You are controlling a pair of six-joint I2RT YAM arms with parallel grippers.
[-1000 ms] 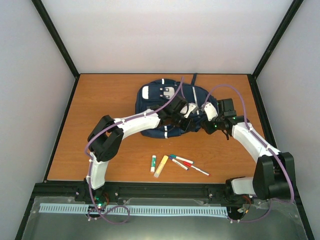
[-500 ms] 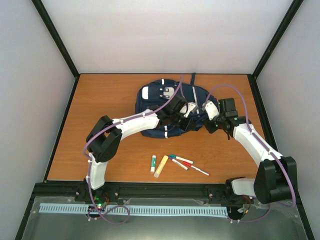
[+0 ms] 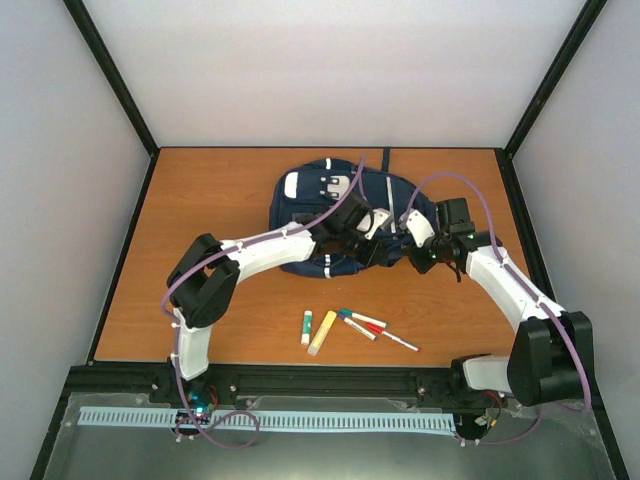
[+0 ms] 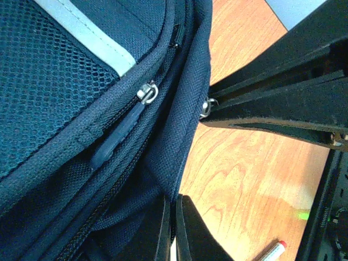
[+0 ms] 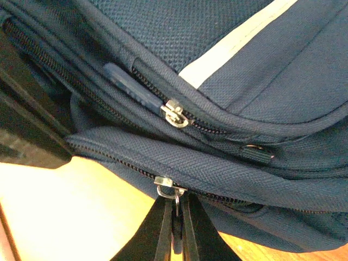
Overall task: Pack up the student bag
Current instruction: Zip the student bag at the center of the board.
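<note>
Next, my left gripper will pull the bag's fold to the left, then let go of it while still well above the table top (image 3: 338,289).
The student bag (image 3: 320,205), navy with white stripes, lies flat at the back middle of the table. My left gripper (image 4: 174,199) is shut on a fold of the bag's fabric (image 4: 163,163) at its near right edge. In the top view the left gripper (image 3: 381,246) and right gripper (image 3: 408,250) meet at that edge. My right gripper (image 5: 176,200) is shut on the metal zipper pull (image 5: 175,196) that hangs from a slider (image 5: 163,181) on the lowest zip. A second slider (image 5: 175,115) with a blue tab sits on the zip above.
In front of the bag lie a white glue stick (image 3: 307,327), a yellow marker (image 3: 322,332) and several pens (image 3: 362,321), one with a red cap (image 3: 398,341). A pen tip (image 4: 274,251) shows near the left gripper. Black frame posts and white walls bound the table.
My right gripper has shut its jaws on the zipper pull. Both wrists shifted slightly at the bag's right edge, and the left arm drew back a little to the left.
</note>
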